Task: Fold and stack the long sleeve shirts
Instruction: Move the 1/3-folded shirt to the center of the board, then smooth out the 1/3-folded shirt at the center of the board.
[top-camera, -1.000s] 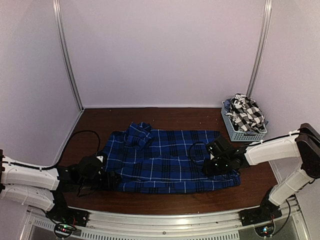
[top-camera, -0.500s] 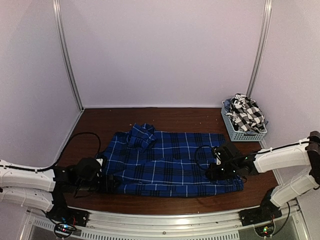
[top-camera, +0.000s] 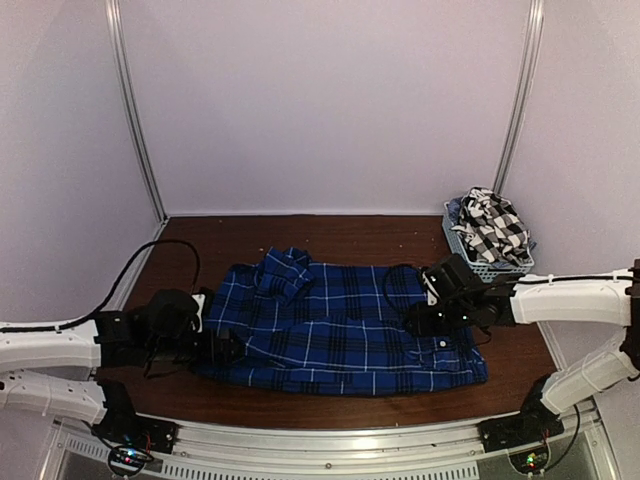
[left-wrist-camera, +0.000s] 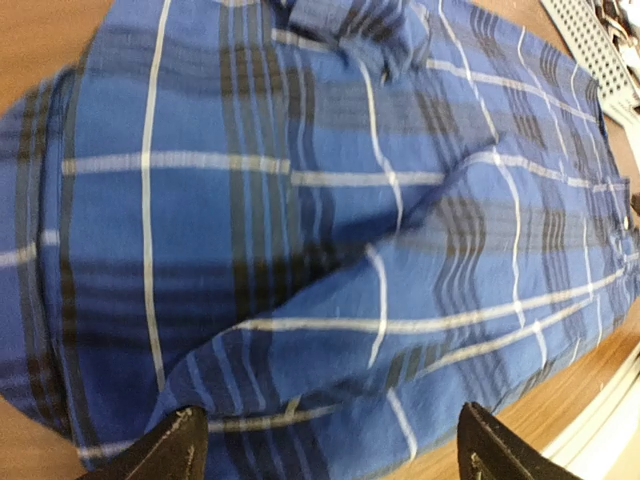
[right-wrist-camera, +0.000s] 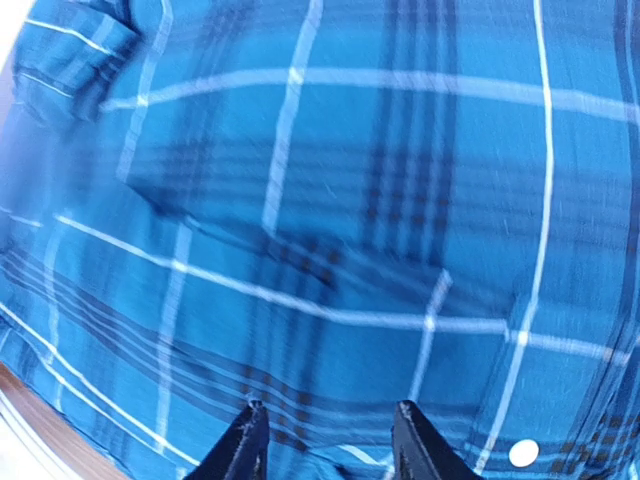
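I will next move my left gripper to the bunched cloth (top-camera: 268, 283) (left-wrist-camera: 315, 22) at the far edge of the royal-blue plaid shirt and close it there.
A royal-blue plaid long sleeve shirt (top-camera: 340, 325) lies spread on the brown table, a sleeve bunched at the far left (top-camera: 283, 268). My left gripper (top-camera: 232, 350) is low at the shirt's left near corner. In the left wrist view it (left-wrist-camera: 335, 455) stands wide open over the plaid cloth (left-wrist-camera: 300, 200), gripping nothing. My right gripper (top-camera: 420, 322) hovers over the shirt's right part. In the right wrist view it (right-wrist-camera: 328, 440) is open just above the cloth (right-wrist-camera: 350, 200). A black-and-white check shirt (top-camera: 492, 228) lies crumpled in the basket.
A small grey slotted basket (top-camera: 470, 265) stands at the back right of the table, and its corner shows in the left wrist view (left-wrist-camera: 590, 40). White walls with metal posts close in the table. A metal rail (top-camera: 330, 440) runs along the near edge.
Both grippers have opened wider and let go of the plaid cloth. The shirt has slid a little toward the near edge and right. The right arm has lowered and stretched out flatter.
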